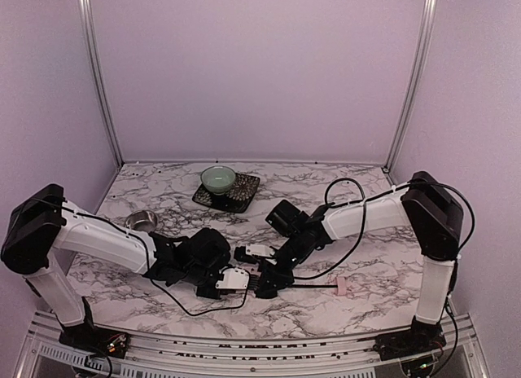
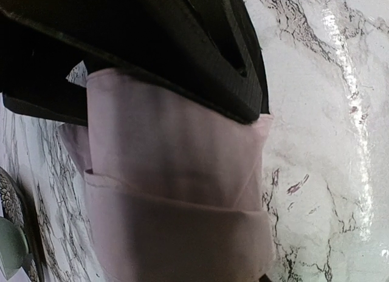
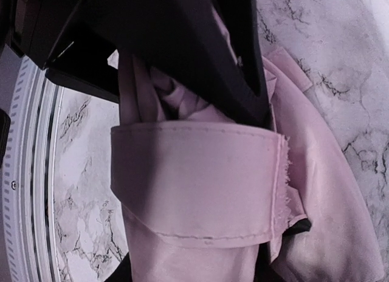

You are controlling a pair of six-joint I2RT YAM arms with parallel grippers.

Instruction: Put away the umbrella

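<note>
My left gripper will take the gathered fabric (image 3: pixel 174 95) beyond the strap band, since it sits tight against the strap band, and leave the strap band free for my right gripper.
The umbrella lies folded near the table's front middle; its pale pink fabric (image 1: pixel 234 279) sits between my two grippers. Its thin black shaft (image 1: pixel 313 285) runs right to the small pink handle (image 1: pixel 343 288). My left gripper (image 1: pixel 220 287) is closed on the fabric from the left. In the left wrist view the pink fabric (image 2: pixel 176 191) fills the space under the black upper finger (image 2: pixel 182 51). My right gripper (image 1: pixel 267 282) is closed on the bundle from the right. In the right wrist view a pink strap band (image 3: pixel 194 185) wraps the bundle under the black finger (image 3: pixel 182 45). The lower fingers are hidden.
A green bowl (image 1: pixel 218 179) stands on a dark mat (image 1: pixel 240 195) at the back middle; it also shows in the left wrist view (image 2: pixel 9 245). A small metal bowl (image 1: pixel 141 221) sits at the left. The table's ribbed front edge (image 3: pixel 30 172) is close by the right gripper.
</note>
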